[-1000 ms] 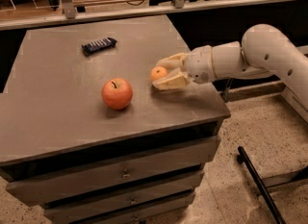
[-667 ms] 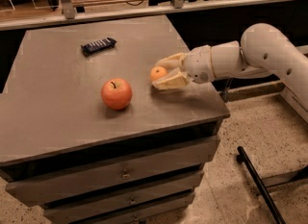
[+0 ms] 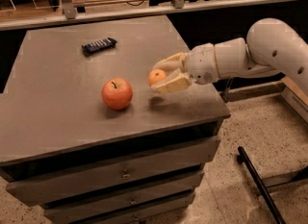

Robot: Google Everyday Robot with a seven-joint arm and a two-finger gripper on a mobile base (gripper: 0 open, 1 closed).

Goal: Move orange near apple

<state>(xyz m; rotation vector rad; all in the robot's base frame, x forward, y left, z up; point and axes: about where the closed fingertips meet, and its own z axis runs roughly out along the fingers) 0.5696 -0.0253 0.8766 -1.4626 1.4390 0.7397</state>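
The orange, now held a little above the table, will be let go by my gripper on the grey table top, resting against the apple's side (image 3: 140, 92) that faces my arm.
The apple (image 3: 117, 93), large, red-orange with a dark stem, sits on the grey table top (image 3: 57, 98) near its middle. The small plain orange (image 3: 157, 77) is held between the two cream fingers of my gripper (image 3: 161, 76), a little above the table and just right of the apple, with a short gap between the two fruits. The gripper comes in from the right on a white arm (image 3: 260, 55) and is shut on the orange. Its shadow falls on the table below.
A dark flat wrapped bar (image 3: 98, 45) lies at the back of the table. The table's right edge (image 3: 216, 98) is close under the wrist. Drawers (image 3: 125, 175) front the cabinet below. A black pole (image 3: 260, 184) lies on the speckled floor at right. A railing (image 3: 144, 4) runs behind.
The gripper with the orange has moved slightly left, toward the apple. The apple and the dark bar have not moved.
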